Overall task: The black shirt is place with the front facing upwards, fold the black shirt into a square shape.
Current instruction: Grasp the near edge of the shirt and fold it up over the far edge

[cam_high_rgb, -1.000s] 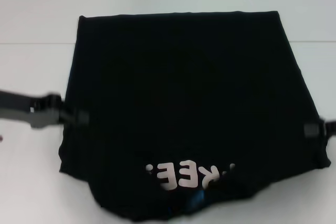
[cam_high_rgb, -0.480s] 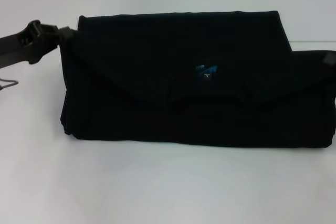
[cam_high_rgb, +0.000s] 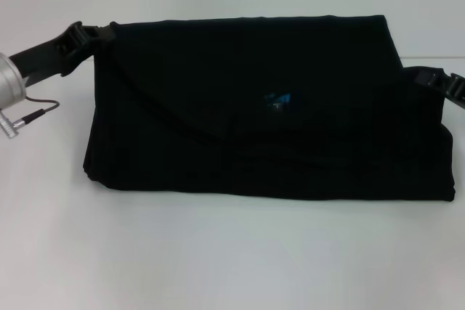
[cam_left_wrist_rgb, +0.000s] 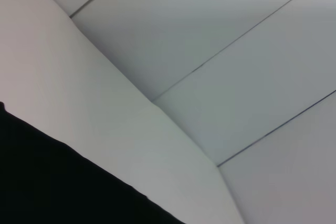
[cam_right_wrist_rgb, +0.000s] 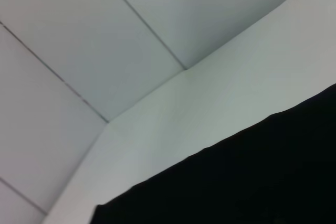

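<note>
Next, I let go of the black shirt's lifted layer along its side edge [cam_high_rgb: 122,75] with my left gripper, just short of the black shirt's far corner.
The black shirt [cam_high_rgb: 254,107] lies on the white table, folded over into a wide rectangle. Its plain black back faces up and its small blue neck label [cam_high_rgb: 280,99] shows near the middle. No lettering is visible. My left gripper [cam_high_rgb: 98,34] is at the shirt's far left corner, touching the cloth. My right gripper [cam_high_rgb: 436,81] sits at the shirt's right edge, near the far corner. Each wrist view catches only a piece of the black shirt [cam_left_wrist_rgb: 52,182] [cam_right_wrist_rgb: 252,182] against the table.
The white table [cam_high_rgb: 232,252] stretches bare in front of the shirt. A white panelled wall [cam_left_wrist_rgb: 236,51] rises just behind the far edge. A silver cable connector [cam_high_rgb: 11,107] on my left arm shows at the left border.
The near half of the shirt, with its white lettering, has been carried up and laid over the far half. Both grippers moved from the shirt's sides to its far corners.
</note>
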`<control>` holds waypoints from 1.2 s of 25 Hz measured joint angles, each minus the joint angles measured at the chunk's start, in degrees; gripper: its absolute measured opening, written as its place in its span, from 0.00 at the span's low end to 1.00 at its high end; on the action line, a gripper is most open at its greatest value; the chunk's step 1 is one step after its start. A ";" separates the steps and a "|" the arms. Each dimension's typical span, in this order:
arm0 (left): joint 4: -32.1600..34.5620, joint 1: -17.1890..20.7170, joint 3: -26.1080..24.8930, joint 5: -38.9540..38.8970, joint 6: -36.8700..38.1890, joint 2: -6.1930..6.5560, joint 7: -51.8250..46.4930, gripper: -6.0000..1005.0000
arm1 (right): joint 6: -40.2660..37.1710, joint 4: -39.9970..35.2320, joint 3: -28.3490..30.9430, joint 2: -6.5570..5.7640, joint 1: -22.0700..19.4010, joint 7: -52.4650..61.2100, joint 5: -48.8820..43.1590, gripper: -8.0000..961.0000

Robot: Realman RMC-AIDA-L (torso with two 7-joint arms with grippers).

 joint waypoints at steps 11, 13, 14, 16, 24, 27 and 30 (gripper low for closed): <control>-1.62 -2.61 0.00 -0.12 -10.61 -3.37 9.80 0.01 | 14.38 0.07 -0.17 2.34 4.49 -6.20 0.25 0.12; -1.64 -2.79 0.01 -0.12 -11.74 -3.87 10.64 0.01 | 16.25 0.07 -0.79 2.81 4.84 -6.70 0.24 0.12; -1.64 -2.89 0.03 -0.12 -12.31 -4.04 11.03 0.01 | 16.99 0.08 -1.55 3.00 4.98 -6.96 0.26 0.12; -1.64 -3.09 0.06 -0.12 -13.14 -4.23 11.48 0.01 | 18.04 0.28 -2.88 3.20 5.13 -7.23 0.29 0.12; -1.51 -4.32 0.18 -0.12 -18.53 -5.19 12.58 0.02 | 20.45 1.75 -3.74 3.32 5.49 -7.27 0.49 0.13; -1.24 -4.77 0.46 -0.12 -21.07 -5.78 12.69 0.02 | 20.73 2.08 -3.68 3.40 5.30 -7.27 0.51 0.13; -1.10 -4.90 1.80 -0.12 -22.23 -6.08 13.31 0.03 | 20.68 2.12 -3.72 3.46 4.82 -7.18 0.54 0.13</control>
